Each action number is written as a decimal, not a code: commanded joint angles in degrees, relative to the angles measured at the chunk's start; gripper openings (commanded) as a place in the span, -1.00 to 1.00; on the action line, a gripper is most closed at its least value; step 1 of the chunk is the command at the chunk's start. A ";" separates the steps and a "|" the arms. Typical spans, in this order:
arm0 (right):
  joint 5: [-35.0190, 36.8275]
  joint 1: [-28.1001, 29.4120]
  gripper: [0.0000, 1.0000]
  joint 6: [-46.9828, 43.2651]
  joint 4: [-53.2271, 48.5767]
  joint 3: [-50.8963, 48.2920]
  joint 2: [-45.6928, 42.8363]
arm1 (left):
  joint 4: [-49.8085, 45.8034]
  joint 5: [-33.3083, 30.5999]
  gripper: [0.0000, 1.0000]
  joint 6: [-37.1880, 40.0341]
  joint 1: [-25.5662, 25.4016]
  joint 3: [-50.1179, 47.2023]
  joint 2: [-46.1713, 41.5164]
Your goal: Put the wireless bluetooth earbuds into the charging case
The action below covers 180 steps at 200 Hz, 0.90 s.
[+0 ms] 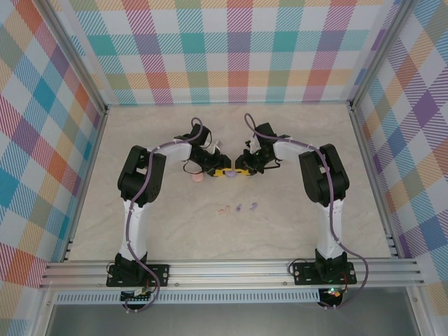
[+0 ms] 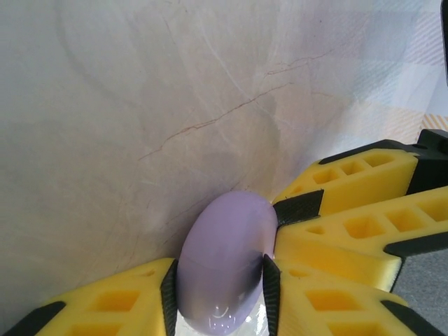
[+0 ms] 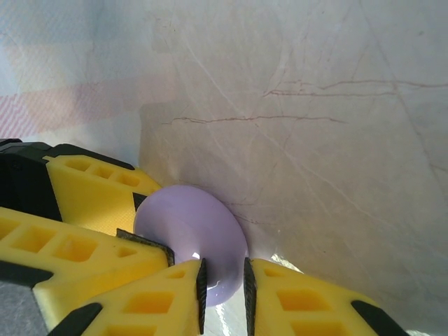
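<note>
My left gripper will lay the lilac charging case down flat and grip it across the case's rim (image 2: pixel 238 197), because it now holds the case at an angle by its two sides.
A lilac round charging case (image 1: pixel 230 173) is held edge-up just above the table, between both grippers at mid-table. My left gripper (image 1: pixel 222 171) is shut on it, black pads pressing its two faces (image 2: pixel 222 269). My right gripper (image 1: pixel 240 171) only touches the case (image 3: pixel 190 234) with its fingertips from the other side, not gripping it. The right gripper's yellow fingers (image 2: pixel 350 210) show in the left wrist view; the left gripper's fingers (image 3: pixel 84 210) show in the right wrist view. Tiny pale pink earbuds (image 1: pixel 224 208) and two lilac earbuds (image 1: pixel 239 207) (image 1: pixel 254 206) lie loose nearer the bases.
A pale pink round case (image 1: pixel 198 178) lies on the table just left of the held case, under the left arm's wrist. The marble-pattern table (image 1: pixel 315 133) is walled by checked panels on three sides, with an aluminium rail along the near edge.
</note>
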 commanded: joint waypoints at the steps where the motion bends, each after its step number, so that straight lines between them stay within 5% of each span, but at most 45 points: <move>1: -0.05 0.23 -0.50 0.42 -0.20 -0.56 1.79 | 1.43 1.56 -0.33 -1.31 -1.42 -1.16 -1.59; 129: -1.29 -4.09 -0.28 -0.99 5.35 -8.38 -11.48 | 13.92 -2.28 -0.44 -8.65 -1.20 -7.67 -11.14; 180: -1.99 -5.13 -0.27 -0.95 5.26 -9.72 -9.60 | 12.78 -2.84 -0.43 -8.04 -1.34 -7.93 -9.24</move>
